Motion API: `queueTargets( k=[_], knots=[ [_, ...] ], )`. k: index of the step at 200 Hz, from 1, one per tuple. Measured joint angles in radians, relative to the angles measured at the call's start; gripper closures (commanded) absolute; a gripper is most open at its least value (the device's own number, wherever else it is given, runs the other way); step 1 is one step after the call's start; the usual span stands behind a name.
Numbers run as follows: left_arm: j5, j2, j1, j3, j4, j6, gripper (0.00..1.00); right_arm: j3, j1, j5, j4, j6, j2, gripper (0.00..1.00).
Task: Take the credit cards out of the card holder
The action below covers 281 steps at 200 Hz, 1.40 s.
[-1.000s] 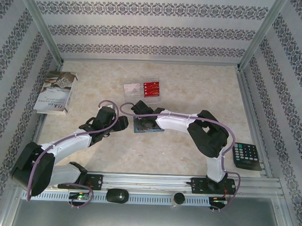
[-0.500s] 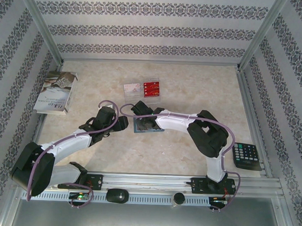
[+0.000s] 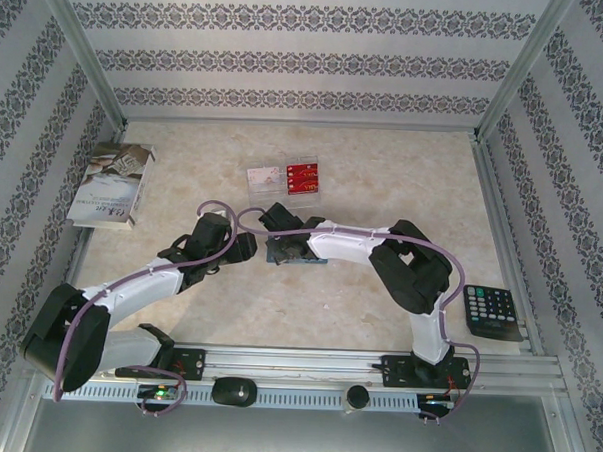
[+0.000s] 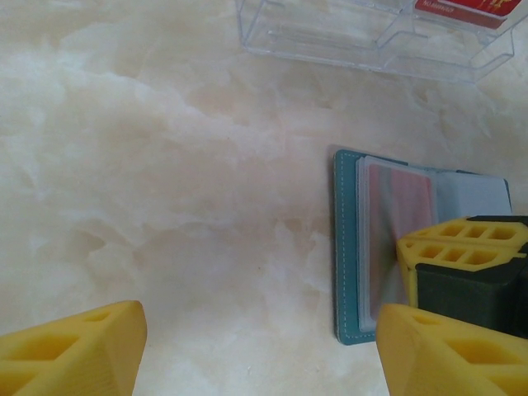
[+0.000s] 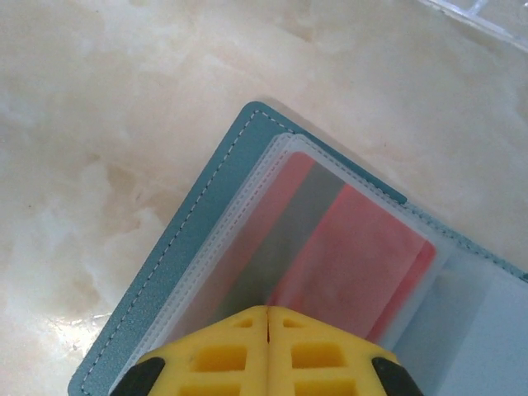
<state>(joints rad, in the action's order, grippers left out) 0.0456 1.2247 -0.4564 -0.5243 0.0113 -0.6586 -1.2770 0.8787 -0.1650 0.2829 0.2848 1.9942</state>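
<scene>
I see the sleeve lying flat under my right gripper's closed fingertips by the dark stripe, so I will open and pinch a fold closer to the red card's inner edge [image 5: 328, 295].
The teal card holder [image 3: 298, 254] lies open on the table, its clear sleeves up. A red credit card [image 5: 355, 256] with a dark stripe sits inside the top sleeve. My right gripper [image 5: 267, 312] is shut, its yellow fingertips pressed together on that sleeve, and nothing shows between them. The left gripper [image 4: 260, 351] is open over bare table just left of the card holder [image 4: 346, 247]. A red credit card [image 3: 302, 175] and a pale one [image 3: 266, 176] rest in the clear tray behind.
The clear plastic tray [image 4: 330, 41] stands just beyond the holder. A white booklet [image 3: 111, 186] lies at the far left by the wall. A black calculator [image 3: 491, 310] sits at the right edge. Metal frame posts and patterned walls enclose the table.
The right gripper's jaws have shut over the sleeve and the arm has shifted slightly left. The left arm has not moved.
</scene>
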Motion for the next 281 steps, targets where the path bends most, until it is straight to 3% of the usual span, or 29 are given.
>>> queueTargets(
  k=[46, 58, 69, 120, 191, 274, 281],
  knots=[
    [0.020, 0.011, 0.000, 0.000, -0.001, 0.000, 0.27, 0.055, -0.043, 0.114, -0.055, 0.021, -0.042, 1.00],
    [0.027, 0.016, 0.000, 0.000, -0.001, 0.000, 0.27, 0.058, -0.055, 0.139, -0.049, 0.034, -0.054, 0.70],
    [0.030, 0.021, 0.000, 0.000, -0.001, 0.000, 0.27, 0.058, -0.061, 0.149, -0.044, 0.057, -0.066, 0.62],
    [0.035, 0.048, 0.000, 0.000, -0.013, 0.000, 0.27, -0.013, -0.070, 0.100, 0.059, 0.087, -0.071, 0.61],
    [0.042, 0.051, 0.000, 0.000, -0.023, 0.000, 0.27, -0.148, -0.059, -0.009, 0.163, 0.075, 0.071, 0.59],
    [0.045, 0.051, 0.000, 0.000, -0.024, 0.001, 0.27, -0.126, -0.039, -0.022, 0.113, 0.060, 0.072, 1.00],
    [0.049, 0.051, 0.000, 0.000, -0.024, 0.001, 0.27, -0.119, -0.039, -0.020, 0.105, 0.056, 0.068, 1.00]
  ],
)
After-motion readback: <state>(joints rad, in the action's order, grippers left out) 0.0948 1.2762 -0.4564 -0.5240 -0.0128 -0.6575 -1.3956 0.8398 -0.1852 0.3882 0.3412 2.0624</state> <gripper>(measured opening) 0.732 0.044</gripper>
